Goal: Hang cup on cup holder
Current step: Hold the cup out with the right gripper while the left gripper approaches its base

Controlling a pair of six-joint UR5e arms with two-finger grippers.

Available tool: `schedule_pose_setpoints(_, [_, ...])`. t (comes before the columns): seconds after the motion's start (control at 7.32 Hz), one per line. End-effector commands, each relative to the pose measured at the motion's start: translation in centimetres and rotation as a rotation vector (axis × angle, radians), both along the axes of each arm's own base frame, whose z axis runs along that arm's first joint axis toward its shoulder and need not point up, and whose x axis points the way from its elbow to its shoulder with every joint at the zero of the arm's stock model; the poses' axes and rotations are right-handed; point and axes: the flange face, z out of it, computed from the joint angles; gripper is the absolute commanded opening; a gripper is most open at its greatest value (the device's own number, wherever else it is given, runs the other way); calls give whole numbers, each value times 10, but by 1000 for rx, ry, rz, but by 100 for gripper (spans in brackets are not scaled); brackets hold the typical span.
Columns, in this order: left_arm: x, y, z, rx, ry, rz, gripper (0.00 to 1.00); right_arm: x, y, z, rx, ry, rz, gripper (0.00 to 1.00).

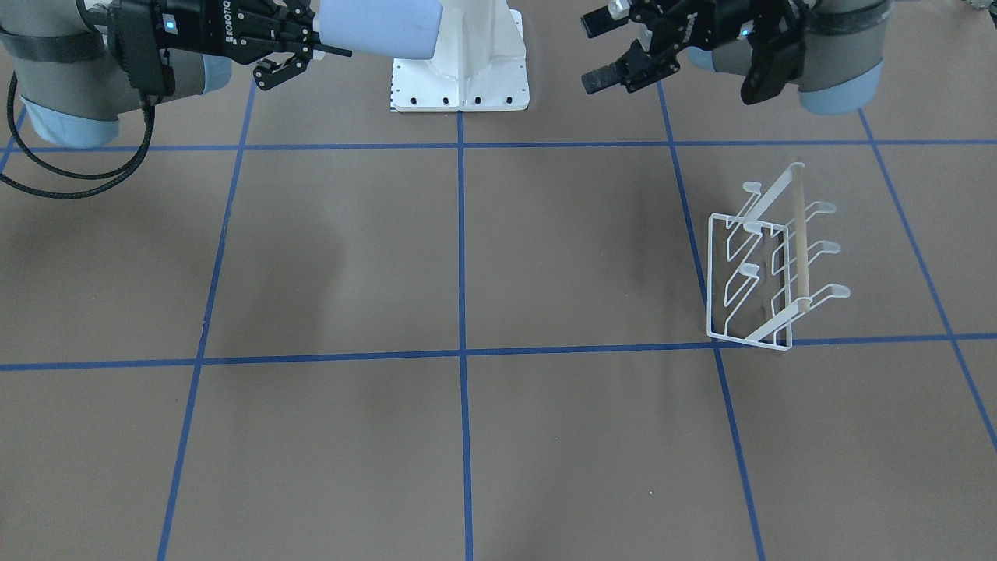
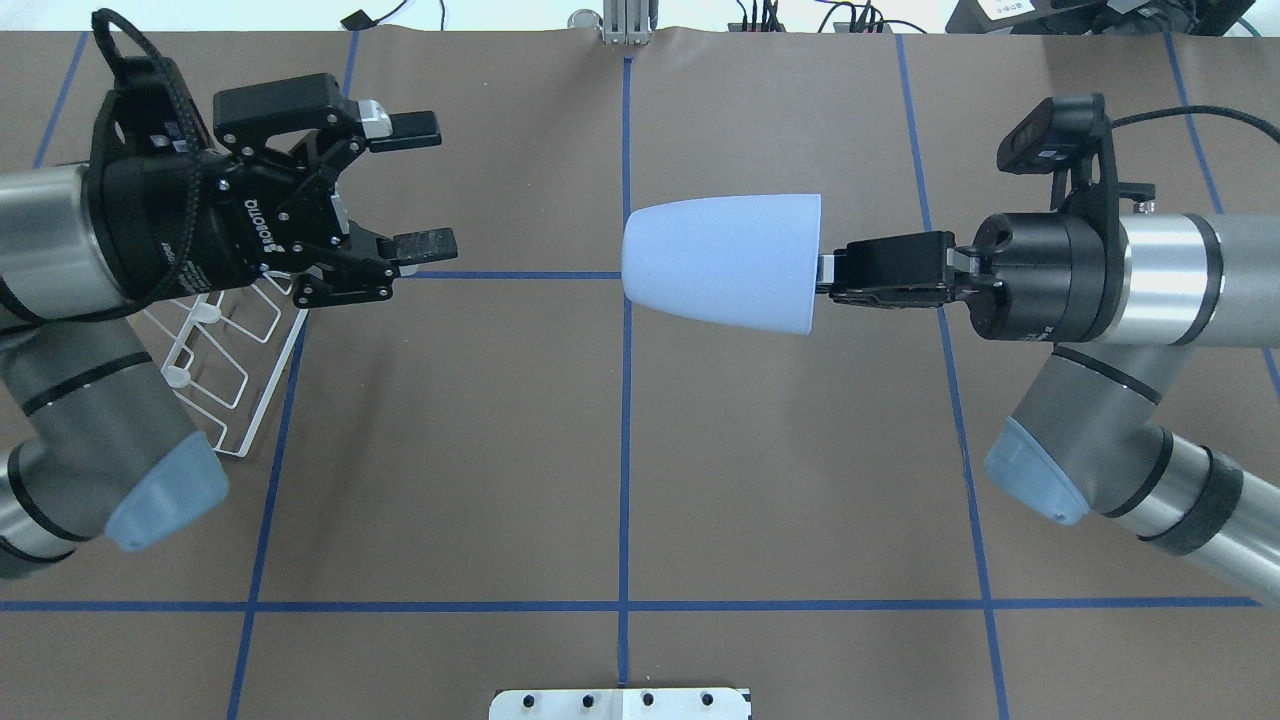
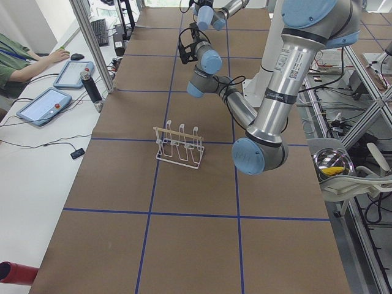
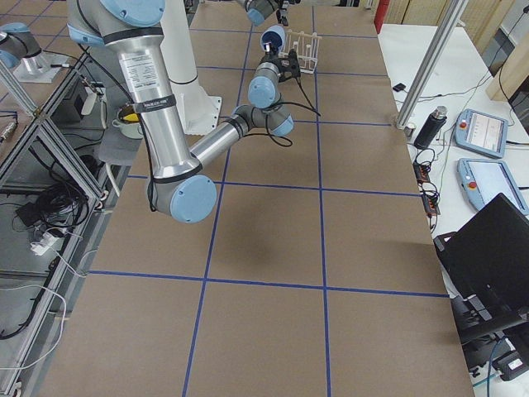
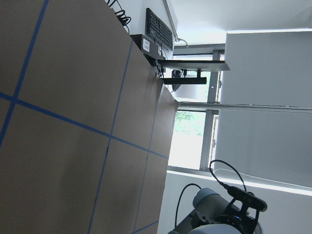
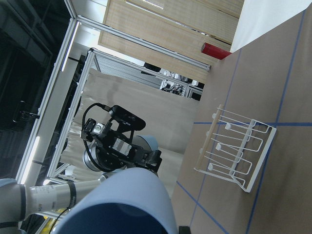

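Note:
Next, my left gripper goes to the light blue cup's base (image 1: 431,28) (image 5: 215,229) and closes there, opposite the rim that my right gripper holds.
The light blue cup (image 2: 722,262) is held in the air on its side over the middle of the table, base pointing toward my left arm. My right gripper (image 2: 828,272) is shut on its rim; both also show in the front-facing view, the cup (image 1: 382,27) and the gripper (image 1: 323,48). The white wire cup holder (image 1: 779,257) with its wooden dowel stands on the table on my left side, partly hidden under my left arm in the overhead view (image 2: 228,362). My left gripper (image 2: 418,182) is open and empty, raised above the table near the holder.
The robot's white base plate (image 1: 459,78) lies at the table's near middle edge. Blue tape lines grid the brown table. In the exterior left view a person sits at a side desk with tablets (image 3: 43,105), and a metal bowl (image 3: 332,162) stands beside the table.

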Motion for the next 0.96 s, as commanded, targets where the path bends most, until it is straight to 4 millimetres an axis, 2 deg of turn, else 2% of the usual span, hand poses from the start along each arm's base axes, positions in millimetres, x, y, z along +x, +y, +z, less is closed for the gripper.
schedule_pose_setpoints(0.0, [39, 33, -28, -57, 112, 10, 97, -9, 16, -3, 15, -68, -16, 0])
schedule_pose_setpoints(0.41, [55, 48, -32, -57, 118, 56, 97, -10, 19, -4, 20, -72, -21, 0])
schedule_pose_setpoints(0.82, [65, 62, -49, -41, 148, 93, 97, -13, 20, -3, 19, -68, -28, 0])
